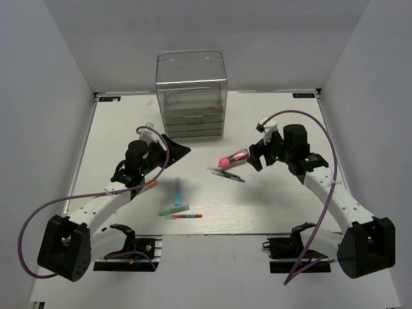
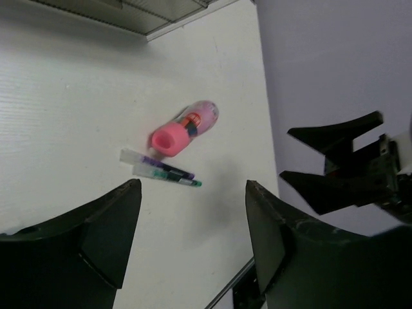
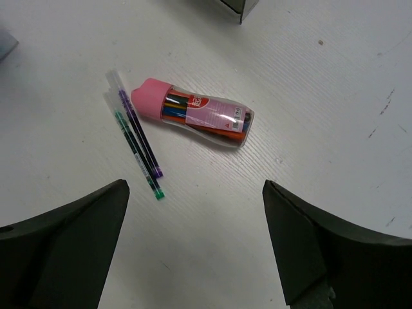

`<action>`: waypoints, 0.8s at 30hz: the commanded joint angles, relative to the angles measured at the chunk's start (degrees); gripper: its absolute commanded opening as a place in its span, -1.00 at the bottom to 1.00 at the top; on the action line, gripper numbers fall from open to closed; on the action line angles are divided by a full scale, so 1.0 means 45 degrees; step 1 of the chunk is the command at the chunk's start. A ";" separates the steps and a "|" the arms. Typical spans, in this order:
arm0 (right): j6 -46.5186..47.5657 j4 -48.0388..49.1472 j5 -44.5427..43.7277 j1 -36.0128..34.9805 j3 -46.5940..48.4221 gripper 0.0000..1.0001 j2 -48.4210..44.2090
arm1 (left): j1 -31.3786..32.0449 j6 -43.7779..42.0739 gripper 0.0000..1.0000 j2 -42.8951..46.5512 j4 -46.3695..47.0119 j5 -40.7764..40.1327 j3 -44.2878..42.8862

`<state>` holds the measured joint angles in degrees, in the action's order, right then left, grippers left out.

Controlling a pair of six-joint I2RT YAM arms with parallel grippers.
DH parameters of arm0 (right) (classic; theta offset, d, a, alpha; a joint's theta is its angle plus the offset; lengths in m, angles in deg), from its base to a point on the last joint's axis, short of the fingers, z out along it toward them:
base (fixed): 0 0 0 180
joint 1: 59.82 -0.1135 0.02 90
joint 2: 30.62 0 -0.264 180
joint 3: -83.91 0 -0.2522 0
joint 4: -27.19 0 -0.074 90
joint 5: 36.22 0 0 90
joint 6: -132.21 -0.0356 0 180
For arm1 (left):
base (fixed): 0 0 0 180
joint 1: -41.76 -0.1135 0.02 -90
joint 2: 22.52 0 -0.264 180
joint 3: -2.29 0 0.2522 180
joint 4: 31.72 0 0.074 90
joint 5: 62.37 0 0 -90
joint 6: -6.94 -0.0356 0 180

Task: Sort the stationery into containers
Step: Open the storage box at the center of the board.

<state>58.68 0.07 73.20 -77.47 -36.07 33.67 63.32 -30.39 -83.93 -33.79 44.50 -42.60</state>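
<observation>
My right gripper is going to close on the clear end (image 1: 242, 155) (image 3: 223, 121) of the pink-capped tube of pens, opposite its cap.
The clear container (image 1: 191, 93) with stacked drawers stands at the back centre. A pink-capped clear tube of pens (image 1: 233, 158) (image 2: 185, 127) (image 3: 196, 119) lies right of centre, two thin dark pens (image 1: 225, 174) (image 2: 164, 170) (image 3: 138, 145) beside it. A light blue marker (image 1: 177, 191), a teal-green marker (image 1: 174, 209) and a thin red pen (image 1: 183, 216) lie near the front. An orange-tipped marker (image 1: 149, 186) shows by the left arm. My left gripper (image 1: 175, 149) (image 2: 193, 193) is open and empty, left of the tube. My right gripper (image 1: 254, 158) (image 3: 193, 187) hangs open just right of the tube.
White walls close in the table on the left, back and right. The table's front edge (image 1: 212, 234) runs just beyond the arm bases. In the left wrist view the right gripper's dark fingers (image 2: 335, 138) show at the right.
</observation>
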 commanded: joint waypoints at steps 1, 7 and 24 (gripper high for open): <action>-0.0573 0.0760 0.0392 0.0211 0.0150 0.81 -0.0029 | 0.0052 0.0930 0.52 -0.0649 0.2688 0.0122 -0.0288; -0.1081 0.1212 0.0392 0.0348 -0.0123 0.81 -0.0166 | 0.0052 0.2493 0.32 -0.2542 0.5954 -0.1341 -0.0404; -0.1258 0.2071 0.0587 0.0504 -0.0300 0.81 0.0186 | 0.0052 0.2965 0.07 -0.7464 0.9942 -0.3121 -0.2220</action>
<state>53.92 6.45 74.77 -75.53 -37.14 34.43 63.32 -17.21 -116.36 6.60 33.11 -49.80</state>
